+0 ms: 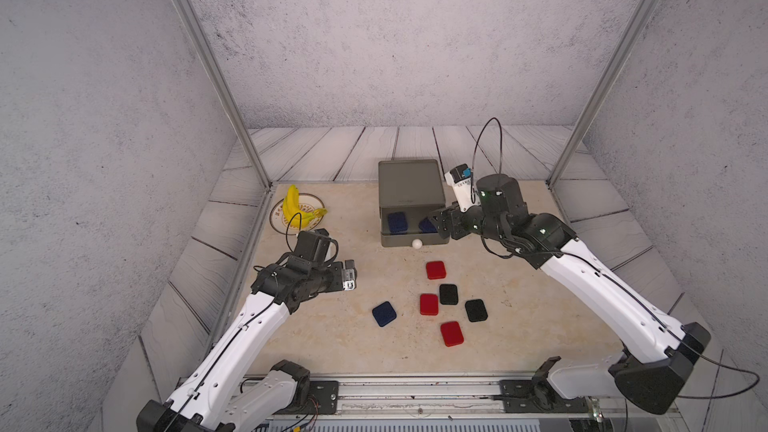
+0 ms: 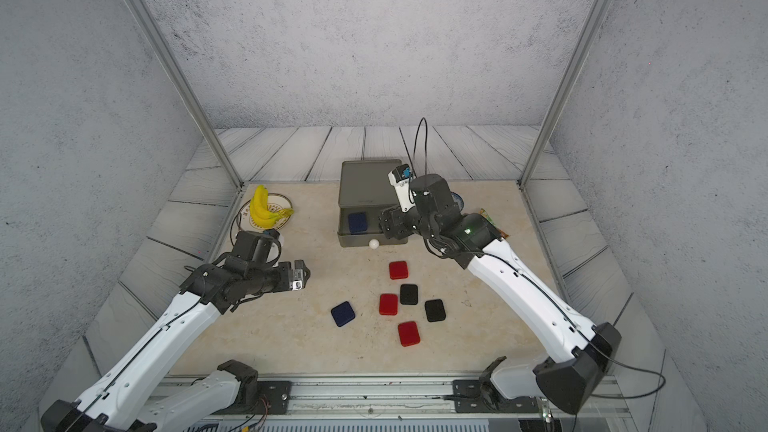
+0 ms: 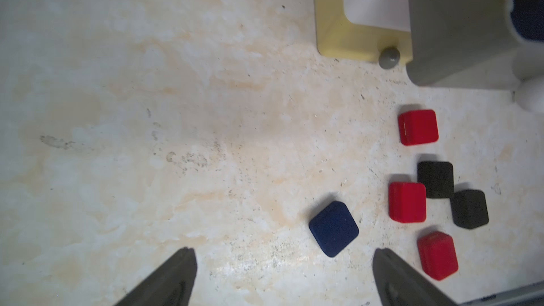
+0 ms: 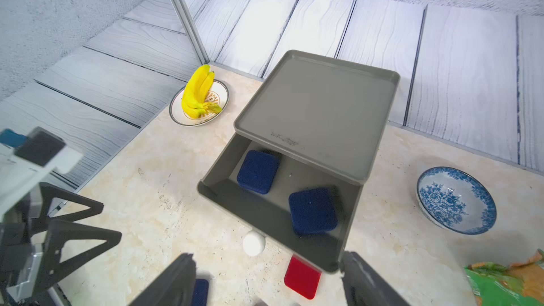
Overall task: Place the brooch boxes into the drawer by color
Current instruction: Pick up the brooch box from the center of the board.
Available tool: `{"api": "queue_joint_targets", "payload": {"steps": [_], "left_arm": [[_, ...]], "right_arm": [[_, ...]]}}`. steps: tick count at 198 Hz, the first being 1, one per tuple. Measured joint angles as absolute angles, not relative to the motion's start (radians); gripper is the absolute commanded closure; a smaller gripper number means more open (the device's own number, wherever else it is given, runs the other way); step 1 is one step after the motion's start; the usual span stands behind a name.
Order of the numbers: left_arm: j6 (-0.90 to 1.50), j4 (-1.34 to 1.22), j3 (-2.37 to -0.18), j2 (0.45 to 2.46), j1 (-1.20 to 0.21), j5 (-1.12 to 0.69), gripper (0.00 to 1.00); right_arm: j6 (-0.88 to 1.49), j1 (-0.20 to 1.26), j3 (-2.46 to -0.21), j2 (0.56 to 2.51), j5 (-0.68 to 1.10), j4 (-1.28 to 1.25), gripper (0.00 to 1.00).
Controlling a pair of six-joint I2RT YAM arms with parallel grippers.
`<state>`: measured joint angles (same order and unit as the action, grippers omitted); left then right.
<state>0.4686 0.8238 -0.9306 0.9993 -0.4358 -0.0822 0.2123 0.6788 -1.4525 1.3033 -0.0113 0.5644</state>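
Note:
Next, my right gripper closes on the free side (image 4: 205, 293) of the table's navy box, as my left gripper passes it over above the drawer.
The drawer (image 1: 409, 184) stands at the back with its grey top tier (image 4: 273, 222) pulled out. Two navy brooch boxes (image 4: 258, 171) (image 4: 312, 210) lie inside it. My right gripper (image 4: 269, 275) hangs open and empty over that tier's front right corner (image 1: 436, 224). On the table in front lie one navy box (image 1: 384, 313), three red ones (image 1: 435, 270) (image 1: 429, 304) (image 1: 451, 333) and two black ones (image 1: 448, 294) (image 1: 476, 310). My left gripper (image 3: 282, 263) hovers open at the left (image 1: 349, 276), the navy box (image 3: 333, 228) just ahead of its fingertips.
A plate with bananas (image 1: 297, 209) sits at the back left. A blue patterned bowl (image 4: 456, 200) and a green snack bag (image 4: 506, 281) lie right of the drawer. The yellow bottom tier (image 3: 338, 33) with its grey knob (image 3: 389, 57) is shut.

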Motion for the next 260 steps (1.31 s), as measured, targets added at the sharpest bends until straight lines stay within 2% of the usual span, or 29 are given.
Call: {"api": "queue_joint_targets", "payload": {"steps": [52, 108, 224, 260], "left_arm": [[0.463, 0.822, -0.844, 1.105, -0.589, -0.101, 0.0], [0.463, 0.803, -0.849, 1.299, -0.709, -0.089, 0.0], [0.466, 0.688, -1.002, 1.606, -0.741, -0.111, 0.02], [0.466, 0.691, -1.003, 1.649, -0.753, -0.125, 0.02]], "right_arm": [[0.236, 0.67, -1.348, 1.202, -0.034, 0.555, 0.11], [0.258, 0.663, -1.288, 1.116, -0.055, 0.574, 0.11], [0.234, 0.65, -1.288, 1.115, -0.076, 0.618, 0.1], [0.23, 0.646, -1.288, 1.122, -0.081, 0.624, 0.1]]}}
